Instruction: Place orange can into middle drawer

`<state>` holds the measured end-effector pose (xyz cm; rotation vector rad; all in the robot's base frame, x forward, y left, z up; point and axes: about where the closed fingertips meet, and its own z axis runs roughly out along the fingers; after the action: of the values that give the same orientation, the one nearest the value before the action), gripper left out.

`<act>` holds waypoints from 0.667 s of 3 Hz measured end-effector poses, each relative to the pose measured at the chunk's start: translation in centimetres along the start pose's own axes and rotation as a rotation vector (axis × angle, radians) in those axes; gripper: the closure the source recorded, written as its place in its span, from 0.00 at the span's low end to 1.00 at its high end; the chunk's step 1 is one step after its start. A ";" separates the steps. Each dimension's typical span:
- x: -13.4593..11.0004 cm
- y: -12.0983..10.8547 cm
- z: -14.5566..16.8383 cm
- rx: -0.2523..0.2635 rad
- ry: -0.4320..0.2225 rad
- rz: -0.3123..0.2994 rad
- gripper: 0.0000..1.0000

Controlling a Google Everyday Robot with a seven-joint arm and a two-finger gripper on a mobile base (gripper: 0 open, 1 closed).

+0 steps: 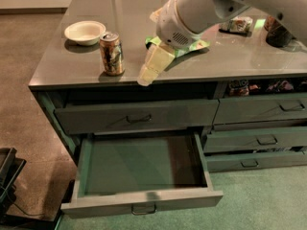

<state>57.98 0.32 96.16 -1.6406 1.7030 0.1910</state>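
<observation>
The orange can is beside the white bowl. Next, my gripper needs to go there and close around the middle of the can's body (112,55).
The orange can (112,53) stands upright on the grey countertop (240,61) near its front left edge, to the right of a white bowl (85,32). My gripper (145,78) points down and to the left over the counter's front edge, a short way right of the can and apart from it. It holds nothing that I can see. The middle drawer (144,199) is pulled out below the counter, with its green floor bare. My white arm reaches in from the upper right.
A green snack bag (194,46) lies on the counter behind my arm. Small packets (238,24) and a dark container (278,34) sit at the back right. Shut drawers (139,118) flank the open one. Dark equipment (8,174) stands on the floor at left.
</observation>
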 end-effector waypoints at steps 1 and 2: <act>-1.2 -1.7 1.5 0.020 -0.038 -0.029 0.00; -2.6 -3.6 4.1 0.015 -0.082 -0.045 0.00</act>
<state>62.65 4.17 96.12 -1.6361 1.6008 0.2200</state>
